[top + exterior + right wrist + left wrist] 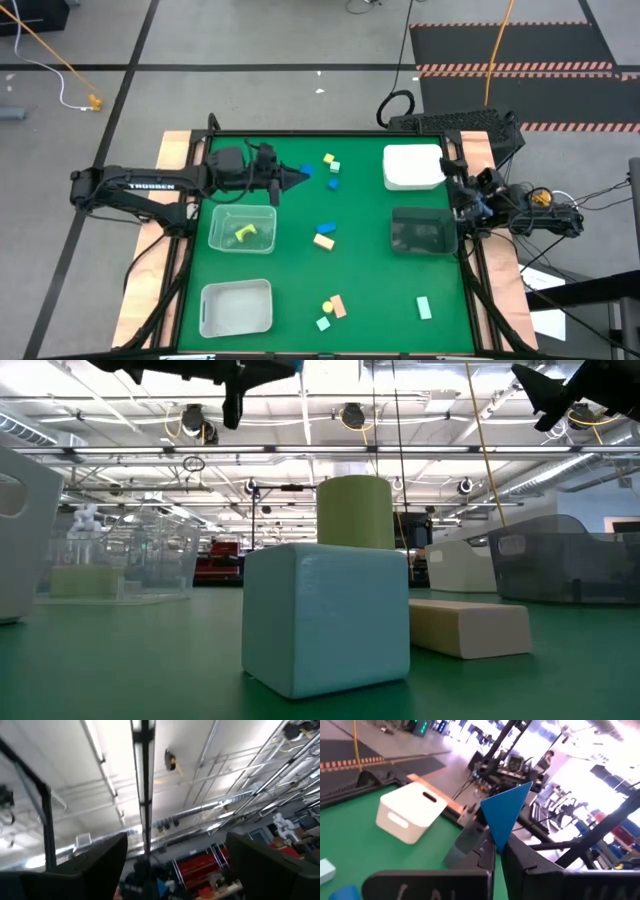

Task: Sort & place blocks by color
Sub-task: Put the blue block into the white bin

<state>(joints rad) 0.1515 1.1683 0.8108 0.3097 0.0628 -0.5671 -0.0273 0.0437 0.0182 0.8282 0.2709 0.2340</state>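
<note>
The blue block that my left gripper holds out will be taken over by my right gripper, which will close on its loose end [309, 169].
My left gripper [297, 177] hangs high over the far left of the green mat, shut on a blue block [506, 810] that sticks out past its fingertips. Below and nearer stands a clear tub [242, 212] with a yellow block [244, 233] in it. Loose blocks lie on the mat: yellow [329, 158], mint [334, 167] and blue [333, 184] at the far middle, blue [327, 229] and peach [323, 241] at the centre, several more near the front edge. My right gripper [175, 865] waits open at the table's right edge [468, 195], pointing up at the ceiling. My left gripper pinches the blue block by one corner [499, 842] between its two fingertips. The fingers lie about level and point toward the table's right side. The block stands out beyond the fingers, lifted well clear of the mat.
A white tub [414, 167] stands at the far right, a dark see-through tub [423, 232] just in front of it, and a pale tub [236, 307] at the near left. In the low view a mint cube [325, 615] and a peach bar [468, 625] lie close to the camera.
</note>
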